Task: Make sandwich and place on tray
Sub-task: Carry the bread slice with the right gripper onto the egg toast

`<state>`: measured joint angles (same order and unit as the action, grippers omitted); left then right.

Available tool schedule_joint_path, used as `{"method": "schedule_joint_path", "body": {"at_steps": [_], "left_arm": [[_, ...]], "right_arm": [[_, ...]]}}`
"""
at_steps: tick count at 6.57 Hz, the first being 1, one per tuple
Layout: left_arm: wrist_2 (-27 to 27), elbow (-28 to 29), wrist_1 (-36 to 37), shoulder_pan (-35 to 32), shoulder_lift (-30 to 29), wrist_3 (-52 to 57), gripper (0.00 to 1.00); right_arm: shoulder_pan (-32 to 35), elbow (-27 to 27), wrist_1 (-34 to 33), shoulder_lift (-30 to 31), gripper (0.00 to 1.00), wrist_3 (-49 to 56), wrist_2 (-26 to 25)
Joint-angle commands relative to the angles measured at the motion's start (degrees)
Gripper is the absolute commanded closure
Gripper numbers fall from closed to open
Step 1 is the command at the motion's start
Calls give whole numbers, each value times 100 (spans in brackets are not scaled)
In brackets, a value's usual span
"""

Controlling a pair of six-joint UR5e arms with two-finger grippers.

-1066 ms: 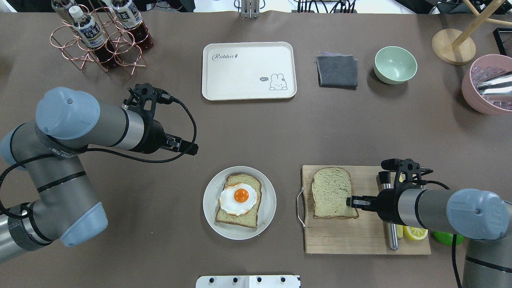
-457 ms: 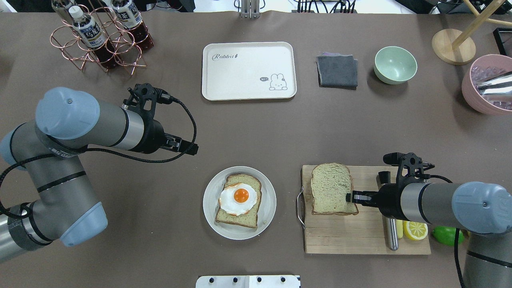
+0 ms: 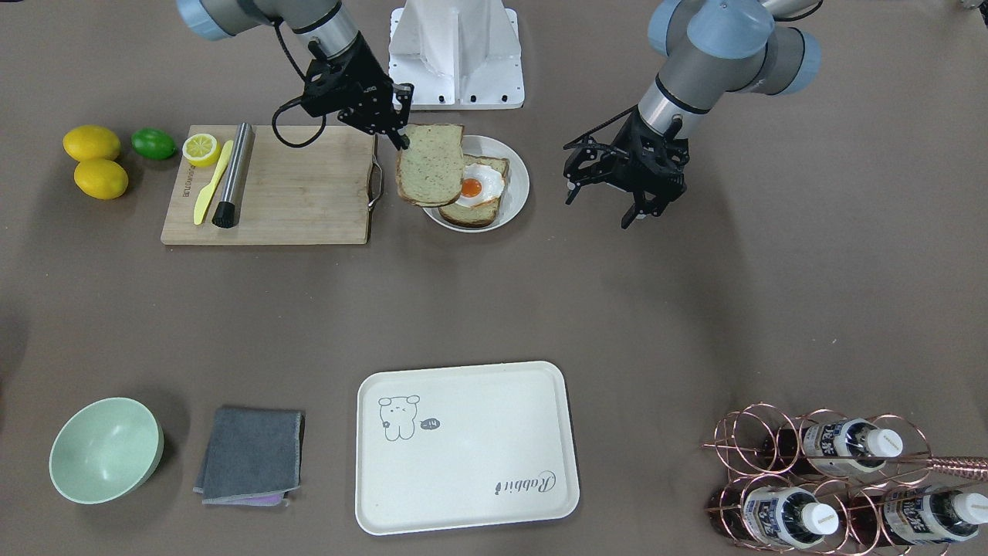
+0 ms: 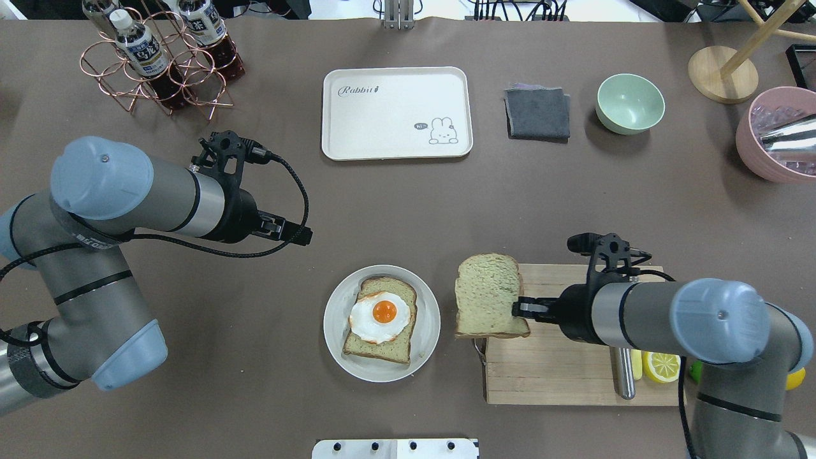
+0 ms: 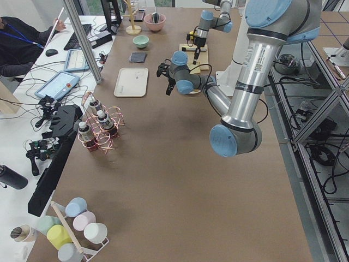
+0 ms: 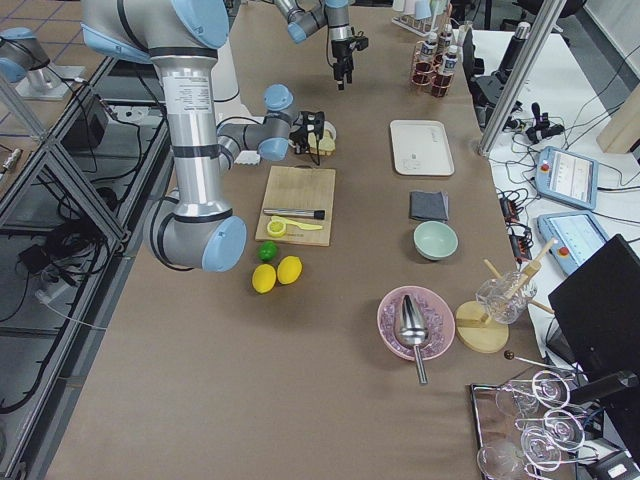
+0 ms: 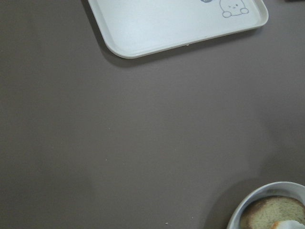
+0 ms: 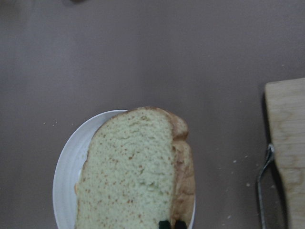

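Observation:
The second bread slice, now held over the plate's edge on the board side, will be let go by my right gripper on top of the fried egg on the white plate (image 3: 472,176) (image 8: 123,190).
A small white plate (image 4: 331,319) holds one bread slice (image 4: 382,347) with a fried egg (image 4: 381,315) on top; the egg also shows in the front view (image 3: 475,188). My right gripper (image 4: 519,308) is shut on the edge of the second bread slice (image 4: 488,294) and holds it in the air between the wooden cutting board (image 4: 561,376) and the plate. In the right wrist view this slice (image 8: 128,176) hangs over the plate. My left gripper (image 4: 305,237) is open and empty above the table, up and left of the plate. The cream tray (image 4: 395,111) lies empty at the far middle.
A steel rod (image 4: 623,379), a yellow knife and a lemon half (image 4: 662,366) lie at the board's right edge. A copper bottle rack (image 4: 159,57) stands far left. A grey cloth (image 4: 537,113), a green bowl (image 4: 630,103) and a pink bowl (image 4: 774,137) are far right.
My right gripper has lifted the bread slice off the cutting board and carried it left, past the board's edge, toward the plate. The left arm has barely moved.

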<state>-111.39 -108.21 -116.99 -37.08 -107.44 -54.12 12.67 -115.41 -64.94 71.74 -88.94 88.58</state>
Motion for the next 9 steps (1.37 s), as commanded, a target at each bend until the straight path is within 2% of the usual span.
{"method": "schedule_joint_path", "body": {"at_steps": [1,4,9], "left_arm": [[3,-42,-25,-53,127,-11,1],[3,-51,-25,-62,127,-11,1],[12,-25,-25,-71,127,-11,1]], "right_arm": [[-369,299,-168,-475,100,-308,-540],[-458,432,-327,-617,100,-659,-797],[-432,792,-265,-723,100,-624,-824]]}}
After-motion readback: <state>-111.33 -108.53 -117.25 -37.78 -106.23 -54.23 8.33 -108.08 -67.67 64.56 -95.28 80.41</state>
